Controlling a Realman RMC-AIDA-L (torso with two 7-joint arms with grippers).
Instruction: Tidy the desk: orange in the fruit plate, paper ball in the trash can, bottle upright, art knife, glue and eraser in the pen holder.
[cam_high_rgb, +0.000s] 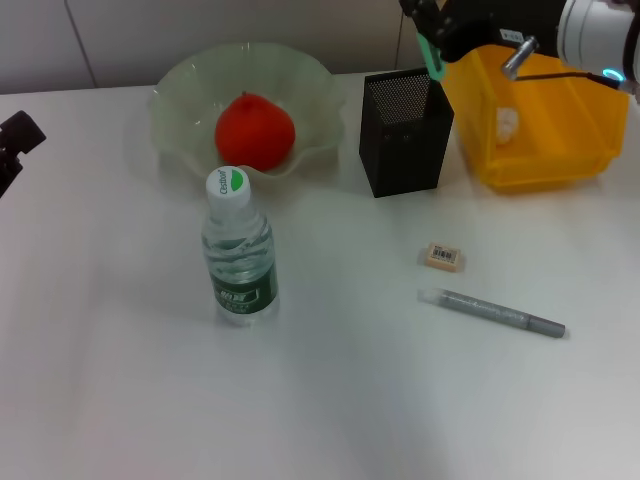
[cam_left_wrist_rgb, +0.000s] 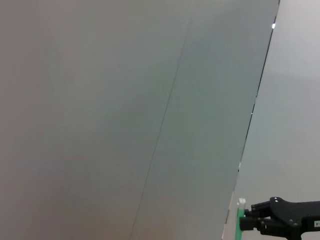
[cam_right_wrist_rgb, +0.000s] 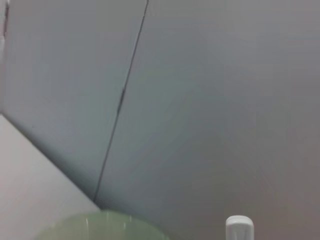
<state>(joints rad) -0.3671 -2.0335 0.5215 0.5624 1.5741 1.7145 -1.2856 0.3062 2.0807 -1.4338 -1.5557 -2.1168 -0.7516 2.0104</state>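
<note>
Next, my right gripper releases the green glue inside the black mesh pen holder (cam_high_rgb: 416, 103), near the front rim of the holder.
The orange (cam_high_rgb: 254, 130) lies in the pale green fruit plate (cam_high_rgb: 180, 90). In front of the plate the bottle (cam_high_rgb: 238, 250) stands upright. My right gripper (cam_high_rgb: 432, 42) is shut on the green glue (cam_high_rgb: 431, 57), held just above the far right rim of the black mesh pen holder (cam_high_rgb: 405, 135). The left wrist view shows the same glue (cam_left_wrist_rgb: 240, 218) with a white tip in that gripper (cam_left_wrist_rgb: 250, 220). The eraser (cam_high_rgb: 444, 257) and the grey art knife (cam_high_rgb: 495, 313) lie on the table. A white paper ball (cam_high_rgb: 507, 122) sits inside the yellow trash can (cam_high_rgb: 545, 150). My left gripper (cam_high_rgb: 15, 145) is parked at the left edge.
The trash can stands right beside the pen holder, under my right arm. The right wrist view shows the wall, the plate rim (cam_right_wrist_rgb: 100, 225) and a white cap (cam_right_wrist_rgb: 239, 227). Bare white table (cam_high_rgb: 120, 380) lies in front of the bottle.
</note>
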